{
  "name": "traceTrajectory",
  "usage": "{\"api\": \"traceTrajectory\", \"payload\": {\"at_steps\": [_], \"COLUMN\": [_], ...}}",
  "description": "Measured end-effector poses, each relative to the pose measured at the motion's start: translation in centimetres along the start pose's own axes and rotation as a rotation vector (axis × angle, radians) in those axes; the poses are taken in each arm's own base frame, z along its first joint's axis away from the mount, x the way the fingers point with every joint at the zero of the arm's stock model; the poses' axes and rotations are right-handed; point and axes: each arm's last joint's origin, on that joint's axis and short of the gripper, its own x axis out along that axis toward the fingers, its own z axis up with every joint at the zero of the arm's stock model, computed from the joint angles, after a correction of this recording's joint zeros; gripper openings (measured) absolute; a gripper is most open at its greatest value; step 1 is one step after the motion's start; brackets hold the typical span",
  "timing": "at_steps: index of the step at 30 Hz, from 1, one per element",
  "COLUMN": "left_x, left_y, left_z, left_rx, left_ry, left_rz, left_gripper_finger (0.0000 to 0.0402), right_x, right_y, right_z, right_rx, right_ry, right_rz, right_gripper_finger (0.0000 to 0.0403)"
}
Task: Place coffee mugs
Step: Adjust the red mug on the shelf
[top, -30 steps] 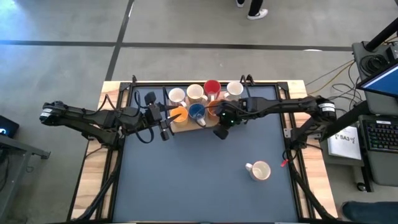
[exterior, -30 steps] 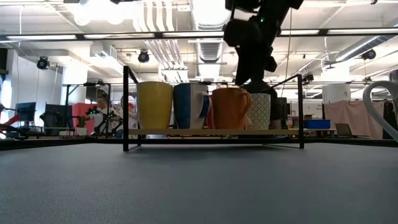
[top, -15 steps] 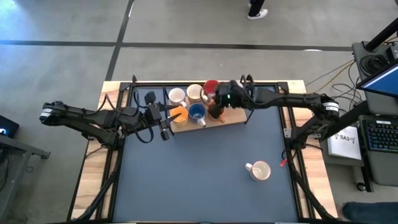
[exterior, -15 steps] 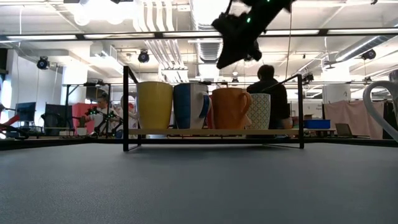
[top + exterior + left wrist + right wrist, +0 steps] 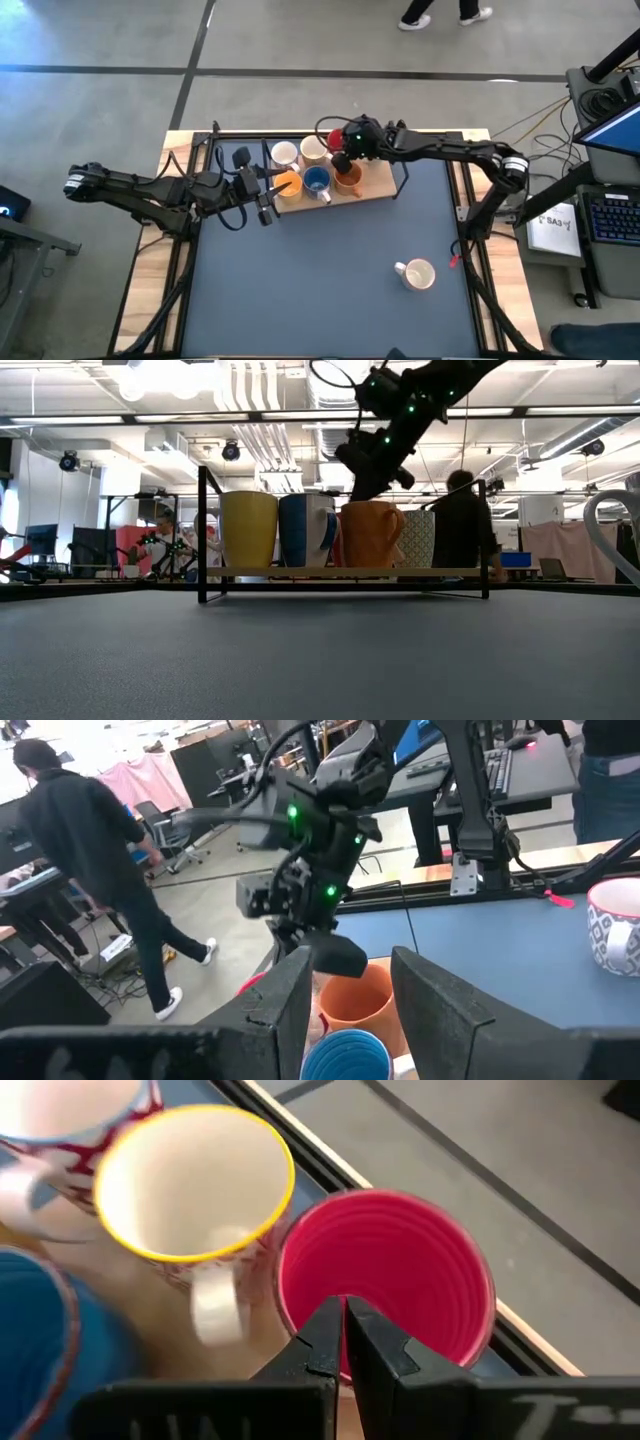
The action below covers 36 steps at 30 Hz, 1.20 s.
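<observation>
The red mug's rim [image 5: 331, 135] [image 5: 251, 982], on the side beside the cream mug, is next for my left gripper, which should reach across the rack and close on it.
A wooden rack [image 5: 378, 186] at the table's far side holds several mugs. In the front row stand an orange mug [image 5: 288, 183], a blue one [image 5: 317, 181] and another orange one [image 5: 349, 178]. Behind them are a white mug [image 5: 284, 153] and a cream one [image 5: 312, 148]. My right gripper [image 5: 342, 158] reaches over the rack from the right. It is shut and hangs just above the red mug [image 5: 385, 1270]. My left gripper [image 5: 268, 193] waits open at the rack's left end. A patterned white mug [image 5: 418, 273] stands upright on the mat.
The rack's black wire frame [image 5: 203, 530] stands taller than the mugs. My right arm covers the rack's far right corner, where the low view shows a patterned mug [image 5: 418, 538]. Bare dark mat [image 5: 300, 290] lies between the rack and the near edge. People move in the room behind.
My right gripper has risen from beside the front right orange mug. It has swung toward the table's far edge and a little left, turning as it went, and now stands over the red mug. The mugs have stayed where they were.
</observation>
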Motion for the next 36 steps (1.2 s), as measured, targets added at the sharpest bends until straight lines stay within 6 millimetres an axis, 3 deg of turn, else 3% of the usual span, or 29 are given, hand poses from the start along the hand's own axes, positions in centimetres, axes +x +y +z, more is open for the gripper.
{"api": "traceTrajectory", "payload": {"at_steps": [5,12,18,31,36], "left_x": [0.0,0.0,0.0,0.0,0.0], "left_y": [0.0,0.0,0.0,0.0,0.0], "left_z": [0.0,0.0,0.0,0.0,0.0], "left_rx": [0.002,0.007,0.011,0.010,0.007], "left_ry": [0.000,0.000,0.000,-0.001,-0.001], "left_rz": [0.000,0.001,0.001,0.001,0.001], "left_gripper_finger": [0.0123,0.0123,0.0123,0.0123,0.0123], "right_x": [1.1,0.8,-0.2,-0.3,-2.8], "right_y": [0.1,0.1,0.0,-0.4,0.0], "right_z": [-0.6,-1.3,-0.7,0.6,1.9], "right_rx": [-0.011,-0.027,-0.020,-0.046,-0.135], "right_ry": [0.042,0.106,0.069,-0.034,-0.079], "right_rz": [-0.008,-0.011,-0.007,-0.020,0.008], "right_gripper_finger": [0.0009,0.0009,0.0009,0.0009,0.0009]}}
